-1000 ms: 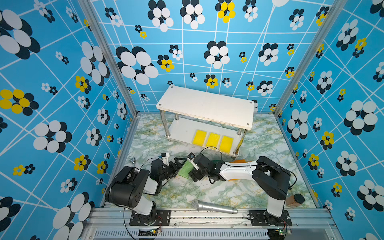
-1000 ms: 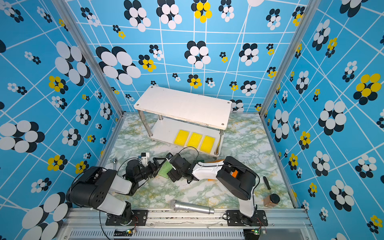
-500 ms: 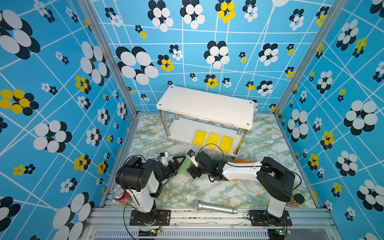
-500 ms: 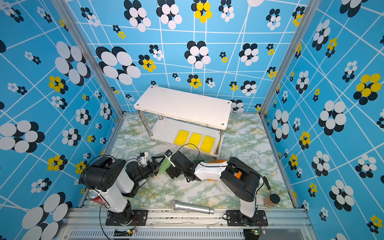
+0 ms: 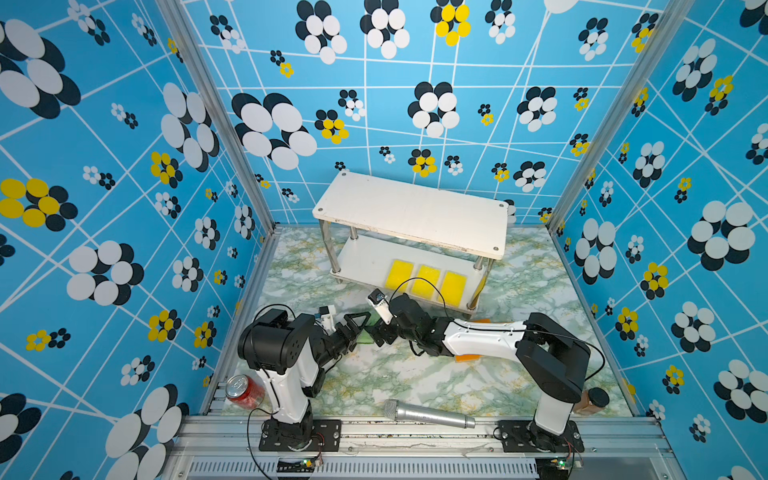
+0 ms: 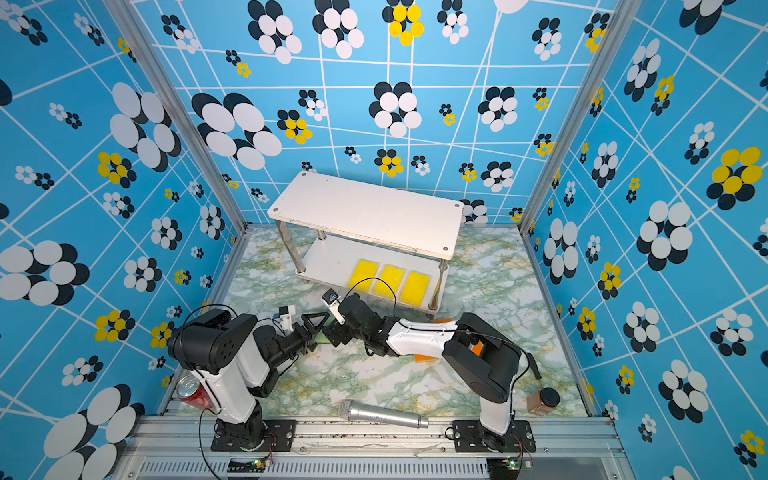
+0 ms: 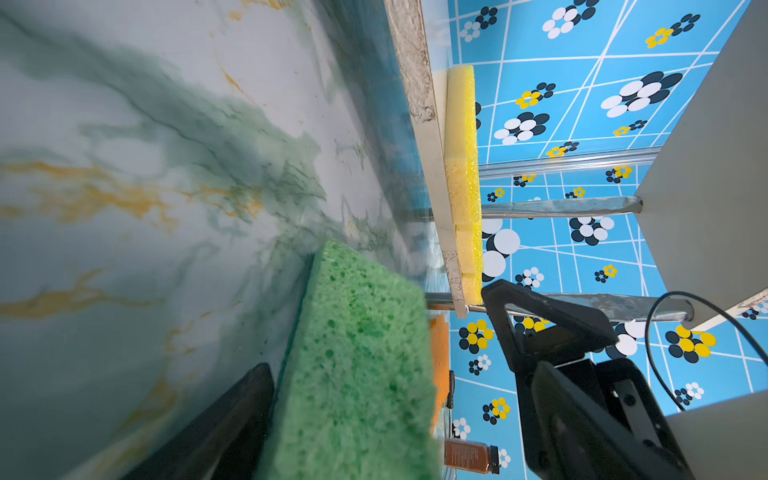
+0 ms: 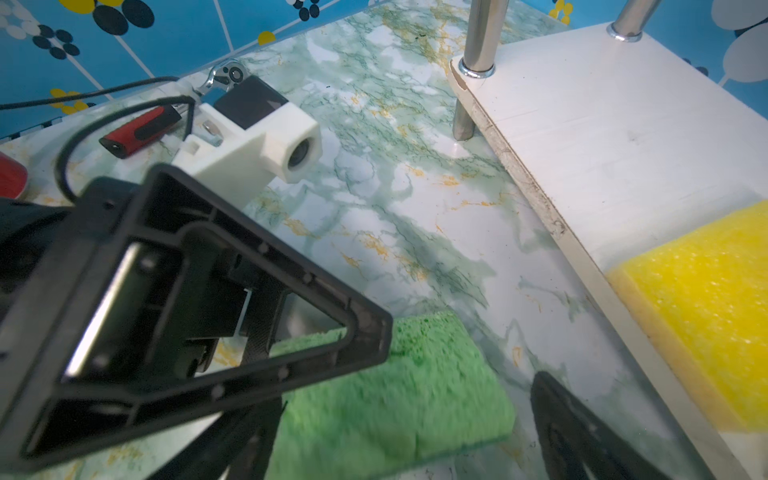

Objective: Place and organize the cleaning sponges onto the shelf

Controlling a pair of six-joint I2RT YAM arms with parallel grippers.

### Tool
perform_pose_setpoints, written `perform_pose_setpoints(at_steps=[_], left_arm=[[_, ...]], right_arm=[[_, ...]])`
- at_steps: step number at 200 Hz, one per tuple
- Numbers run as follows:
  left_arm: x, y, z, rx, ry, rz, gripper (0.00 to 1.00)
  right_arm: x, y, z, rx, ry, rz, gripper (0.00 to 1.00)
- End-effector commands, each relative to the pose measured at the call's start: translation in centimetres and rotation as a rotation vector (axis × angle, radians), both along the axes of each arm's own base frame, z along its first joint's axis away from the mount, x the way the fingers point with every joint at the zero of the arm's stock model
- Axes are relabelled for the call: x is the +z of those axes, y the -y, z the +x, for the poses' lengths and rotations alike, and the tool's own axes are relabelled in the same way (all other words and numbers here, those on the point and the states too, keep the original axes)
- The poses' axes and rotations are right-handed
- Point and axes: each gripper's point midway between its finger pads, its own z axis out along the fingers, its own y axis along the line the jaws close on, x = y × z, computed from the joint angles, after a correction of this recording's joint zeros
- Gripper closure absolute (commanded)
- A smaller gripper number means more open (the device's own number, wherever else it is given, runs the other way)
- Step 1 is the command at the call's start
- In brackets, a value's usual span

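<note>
The green sponge has an edge that faces my right gripper. Next, my right gripper closes on the green sponge's edge (image 5: 383, 336) (image 8: 404, 468) there, toward the sponge's corner nearer the silver microphone.
A green sponge (image 8: 386, 390) lies flat on the marble floor in front of the shelf (image 5: 411, 212); only a sliver of this sponge (image 5: 367, 339) shows in both top views. My left gripper (image 5: 356, 328) and right gripper (image 5: 377, 333) meet over it from opposite sides. Both are open, with the sponge loose between the fingers of each. In the left wrist view the sponge (image 7: 357, 365) lies beside the floor-side finger (image 7: 232, 424). Three yellow sponges (image 5: 427, 280) lie in a row on the lower board. Orange sponges (image 5: 467, 357) show under my right arm.
A silver microphone (image 5: 428, 414) lies near the front rail. A red can (image 5: 243, 390) stands at the front left and a brown jar (image 5: 592, 401) at the front right. A red-handled ratchet (image 8: 141, 129) lies by the left wall. The shelf's top board is bare.
The two grippers have drawn closer together over the green sponge. The sponge, earlier tilted up and plain to see, now lies low and is nearly covered. My left arm's shoulder has risen.
</note>
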Motion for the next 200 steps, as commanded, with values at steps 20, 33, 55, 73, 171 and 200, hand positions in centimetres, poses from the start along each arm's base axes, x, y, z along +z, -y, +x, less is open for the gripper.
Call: perform_pose_setpoints(at_steps=[20, 33, 55, 73, 171, 200], left_arm=[[-6.9, -0.4, -4.5, -0.032, -0.321, 0.070, 0.01], [-7.0, -0.6, -4.7, -0.029, -0.325, 0.068, 0.01], [-7.1, -0.6, -4.8, -0.029, -0.328, 0.065, 0.01], [-7.1, -0.6, -4.6, -0.026, -0.327, 0.061, 0.01], [-6.0, -1.8, -4.0, -0.018, -0.319, 0.052, 0.01], [-5.6, -2.0, -4.1, -0.030, -0.327, 0.109, 0.01]], right_arm=[[1.2, -0.1, -0.2, 0.021, 0.009, 0.036, 0.04], [1.1, -0.1, -0.2, 0.021, 0.003, 0.034, 0.04], [0.7, 0.4, -0.8, 0.034, -0.018, 0.017, 0.04], [-0.6, 1.1, -1.6, 0.048, -0.072, -0.024, 0.04], [-4.9, 3.9, -4.9, 0.061, -0.249, -0.119, 0.01], [-5.8, 3.4, -5.3, 0.086, -0.275, -0.115, 0.01]])
